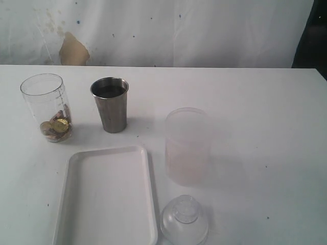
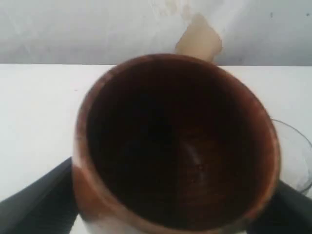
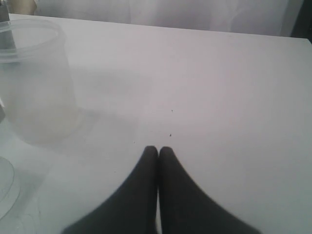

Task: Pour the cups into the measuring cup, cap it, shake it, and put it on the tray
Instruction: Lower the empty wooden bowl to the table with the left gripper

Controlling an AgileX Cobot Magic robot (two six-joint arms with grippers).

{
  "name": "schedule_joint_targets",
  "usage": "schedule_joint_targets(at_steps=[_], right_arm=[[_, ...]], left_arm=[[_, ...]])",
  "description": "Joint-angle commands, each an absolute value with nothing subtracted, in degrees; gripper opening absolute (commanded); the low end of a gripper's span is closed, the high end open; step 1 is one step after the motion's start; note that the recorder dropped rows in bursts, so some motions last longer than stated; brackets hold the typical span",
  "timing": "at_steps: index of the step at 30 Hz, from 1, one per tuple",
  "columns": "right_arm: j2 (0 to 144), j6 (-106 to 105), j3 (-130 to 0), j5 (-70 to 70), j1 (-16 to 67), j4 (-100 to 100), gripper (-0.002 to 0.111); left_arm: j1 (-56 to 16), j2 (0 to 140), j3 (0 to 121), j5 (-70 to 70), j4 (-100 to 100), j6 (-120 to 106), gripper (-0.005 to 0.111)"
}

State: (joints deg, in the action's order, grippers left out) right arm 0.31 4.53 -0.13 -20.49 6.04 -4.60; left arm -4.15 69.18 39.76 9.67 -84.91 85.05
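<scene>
My left gripper has the brown cup. It will let go of the cup on the table (image 1: 22, 193) beside the white tray, nearer than the measuring cup.
The brown cup (image 2: 175, 141) fills the left wrist view, its mouth facing the camera and its dark inside showing nothing. My left gripper (image 2: 161, 212) is shut on it, with one black finger (image 2: 39, 204) on each side. Just past the cup is the clear rim of the measuring cup (image 2: 295, 156). In the exterior view the measuring cup (image 1: 47, 107) stands upright at the far left with gold and brown pieces at its bottom. The steel tumbler (image 1: 110, 104) stands beside it. The white tray (image 1: 107, 196) lies in front. My right gripper (image 3: 158, 150) is shut and empty over bare table. Neither arm shows in the exterior view.
A frosted translucent container (image 1: 187, 145) stands right of the tray, also close to my right gripper as the frosted container (image 3: 34, 83). A clear domed lid (image 1: 185, 219) lies on the table in front of it. The stained white backdrop (image 1: 74, 50) runs along the table's far edge.
</scene>
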Motion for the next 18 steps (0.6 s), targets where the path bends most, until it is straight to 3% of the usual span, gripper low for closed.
schedule_joint_targets(at_steps=[1,10,18], right_arm=[[0.0,4.8,0.0,-20.1,6.2,-4.7,0.0],[0.0,4.8,0.0,-20.1,6.2,-4.7,0.0],[0.0,4.8,0.0,-20.1,6.2,-4.7,0.0]], left_arm=[[-3.1,67.0,35.5,5.5,-96.9,103.0,0.0],[-3.1,66.1,25.2,1.3,-97.8,107.0,0.0],[-5.9,65.9,22.4,8.9,-99.9,118.4,0.0]])
